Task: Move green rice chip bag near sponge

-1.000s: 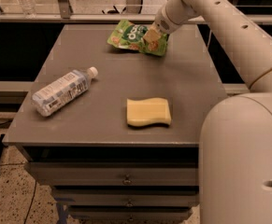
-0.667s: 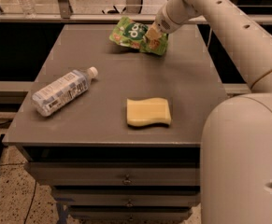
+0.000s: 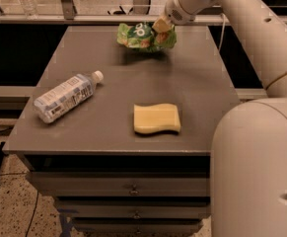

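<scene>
I have a spot for the green rice chip bag on the table [image 3: 151,87] just behind the sponge's far edge. Next, my gripper releases the bag there.
The green rice chip bag [image 3: 142,36] is at the far middle of the table, crumpled and hanging just above the surface, with a shadow under it. My gripper [image 3: 162,26] is at the bag's right end and is shut on it. The arm comes in from the upper right. The pale yellow sponge [image 3: 157,118] lies flat on the near right part of the table [image 3: 197,78], well in front of the bag.
A clear plastic water bottle [image 3: 66,97] with a white cap lies on its side at the near left. The robot's white body [image 3: 256,167] fills the lower right. Drawers [image 3: 133,187] sit below the table's front edge. A railing runs behind the table.
The gripper has raised the green bag a little off the table at the far side. The sponge and the bottle have not moved.
</scene>
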`<state>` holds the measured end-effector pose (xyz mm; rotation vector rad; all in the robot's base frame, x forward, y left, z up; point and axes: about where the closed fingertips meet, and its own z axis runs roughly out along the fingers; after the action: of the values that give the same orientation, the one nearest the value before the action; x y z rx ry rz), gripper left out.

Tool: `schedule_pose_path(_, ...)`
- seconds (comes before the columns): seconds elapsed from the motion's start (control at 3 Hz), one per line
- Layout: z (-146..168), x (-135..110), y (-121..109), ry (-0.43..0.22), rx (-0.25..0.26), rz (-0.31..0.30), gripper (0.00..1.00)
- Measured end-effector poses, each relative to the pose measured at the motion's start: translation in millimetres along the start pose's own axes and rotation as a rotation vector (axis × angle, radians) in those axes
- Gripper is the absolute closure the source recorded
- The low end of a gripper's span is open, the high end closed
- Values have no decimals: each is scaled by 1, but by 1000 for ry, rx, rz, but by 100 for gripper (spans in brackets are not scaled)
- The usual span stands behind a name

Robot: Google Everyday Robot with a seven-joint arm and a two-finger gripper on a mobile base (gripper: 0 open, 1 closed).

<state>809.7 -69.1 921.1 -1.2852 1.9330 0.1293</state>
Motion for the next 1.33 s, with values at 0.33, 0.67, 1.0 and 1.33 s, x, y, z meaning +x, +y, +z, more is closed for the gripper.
schedule_pose_path(0.33, -19, -26, 4, -22, -32, -72, 100)
schedule_pose_path(0.67, -37, -47, 23, -27, -92, -137, 100)
schedule_pose_path(1.0, -60, -51, 45, -21, -144, -160, 100)
schedule_pose_path(1.33, -82, -39, 71, 5, -170, -145, 100)
